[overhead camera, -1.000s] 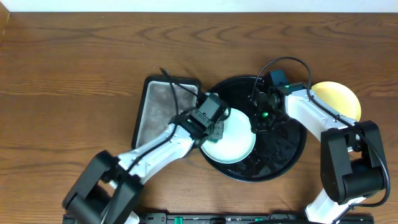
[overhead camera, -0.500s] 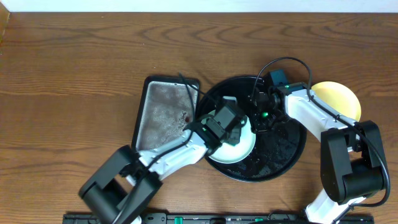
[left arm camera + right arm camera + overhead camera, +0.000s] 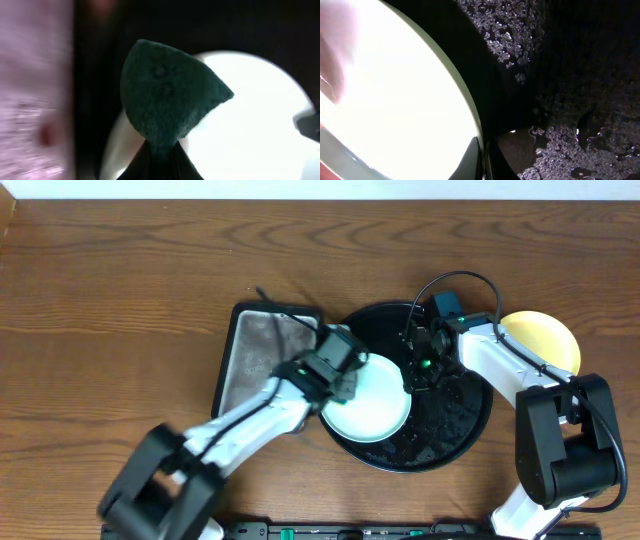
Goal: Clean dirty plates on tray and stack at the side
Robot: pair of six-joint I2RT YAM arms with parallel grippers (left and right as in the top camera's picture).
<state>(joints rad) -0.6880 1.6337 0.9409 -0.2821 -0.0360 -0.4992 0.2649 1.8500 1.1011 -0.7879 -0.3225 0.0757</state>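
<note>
I will release the dark green sponge from my left gripper in the near half of the grey metal pan (image 3: 277, 389).
A pale mint plate (image 3: 372, 412) lies tilted in the black tray (image 3: 458, 418), which is wet. My right gripper (image 3: 414, 379) is shut on the plate's right rim; in the right wrist view the rim (image 3: 470, 107) runs between the fingers (image 3: 484, 161). My left gripper (image 3: 343, 377) is shut on a dark green sponge (image 3: 170, 95) and presses it on the plate's left part (image 3: 250, 125). The yellow plate (image 3: 545, 340) lies on the table, right of the tray. No second mint plate is in view.
The rectangular grey metal pan (image 3: 262, 350) lies just left of the tray, wet, with a small red spot in the left wrist view (image 3: 47, 134). Water drops cover the tray floor (image 3: 570, 75). The right arm reaches over the yellow plate's front left part to the tray.
My left gripper swept the sponge right across the plate, then back to its left edge. The right gripper and the plate held still.
</note>
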